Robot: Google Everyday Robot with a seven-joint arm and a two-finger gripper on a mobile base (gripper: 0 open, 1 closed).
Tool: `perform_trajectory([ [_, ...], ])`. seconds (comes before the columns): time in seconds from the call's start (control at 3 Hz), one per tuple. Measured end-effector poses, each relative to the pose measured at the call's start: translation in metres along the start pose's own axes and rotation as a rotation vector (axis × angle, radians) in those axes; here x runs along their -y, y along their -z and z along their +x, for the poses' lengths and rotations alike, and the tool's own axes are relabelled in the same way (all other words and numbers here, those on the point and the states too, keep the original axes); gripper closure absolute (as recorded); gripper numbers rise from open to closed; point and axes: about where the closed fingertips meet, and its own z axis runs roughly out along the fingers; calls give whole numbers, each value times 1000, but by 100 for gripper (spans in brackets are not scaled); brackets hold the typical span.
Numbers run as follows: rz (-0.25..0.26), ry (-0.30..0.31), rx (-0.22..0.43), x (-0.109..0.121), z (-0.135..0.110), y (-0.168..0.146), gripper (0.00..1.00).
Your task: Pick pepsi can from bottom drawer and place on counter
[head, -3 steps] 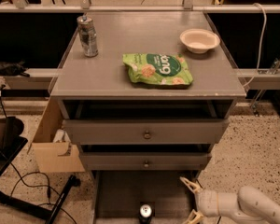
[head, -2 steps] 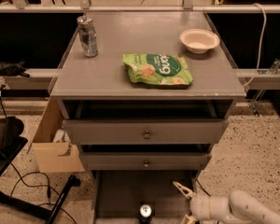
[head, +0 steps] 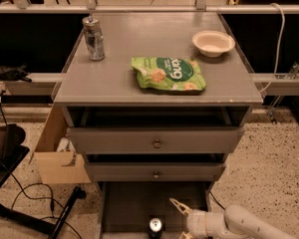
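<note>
Next, I close my gripper around the upper body [head: 155, 233] of the pepsi can in the open bottom drawer, just below the can's silver top.
The pepsi can [head: 155, 226] stands upright in the open bottom drawer [head: 129, 208], near its front; only its silver top and dark upper body show at the frame's lower edge. My gripper [head: 180, 218] is low in the drawer, just right of the can and apart from it, on the white arm coming in from the lower right. Its upper finger [head: 178, 206] points left above the can's level, spread from the lower one. The grey counter [head: 154, 63] tops the cabinet.
On the counter stand a silver-grey can [head: 93, 38] at the back left, a green snack bag [head: 168, 74] in the middle and a cream bowl [head: 213, 42] at the back right. Two knobbed drawers [head: 156, 143] sit slightly open. A cardboard box [head: 60, 158] stands left.
My gripper has moved left inside the bottom drawer, closing in on the pepsi can. The can and the counter items have not moved.
</note>
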Motion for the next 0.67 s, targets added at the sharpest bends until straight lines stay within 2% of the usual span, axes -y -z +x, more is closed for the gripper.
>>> perform_trajectory([
  [0.33,-33,-27,0,6,16,-31,0],
  [0.67,-69,-82,12,11,31,-56,0],
])
